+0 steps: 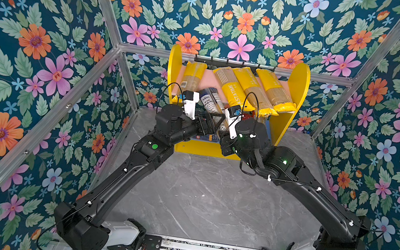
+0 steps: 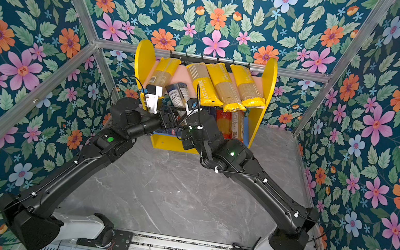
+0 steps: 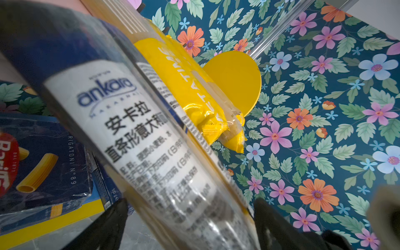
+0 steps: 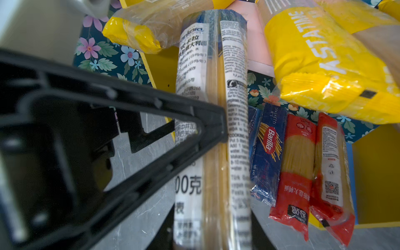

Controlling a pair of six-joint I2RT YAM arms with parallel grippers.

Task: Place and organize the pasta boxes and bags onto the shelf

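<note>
Most of the navy bag overhangs the pink upper board; left gripper should grip its middle (image 1: 218, 110) and lift it farther in.
The dark navy bag (image 1: 210, 102) (image 4: 213, 91) with a white label slants out from the shelf's (image 1: 298, 88) pink upper board (image 4: 258, 43), its far end between yellow bags (image 1: 250, 90). My right gripper (image 4: 212, 238) is shut on its near end. My left gripper (image 3: 190, 227) is open, its fingers (image 3: 112, 220) standing on either side of the bag (image 3: 129, 121). On the lower level lie the rigatoni box (image 3: 43, 162), the spaghetti box (image 4: 268, 147) and two red bags (image 4: 296, 168).
Several yellow bags (image 2: 247, 87) cover the upper board and overhang its front edge. The black hook rail (image 1: 233, 63) runs along the shelf's back. Both wrists crowd the shelf's front. The grey marble table (image 1: 208, 200) spreads out before the shelf, with floral walls all round.
</note>
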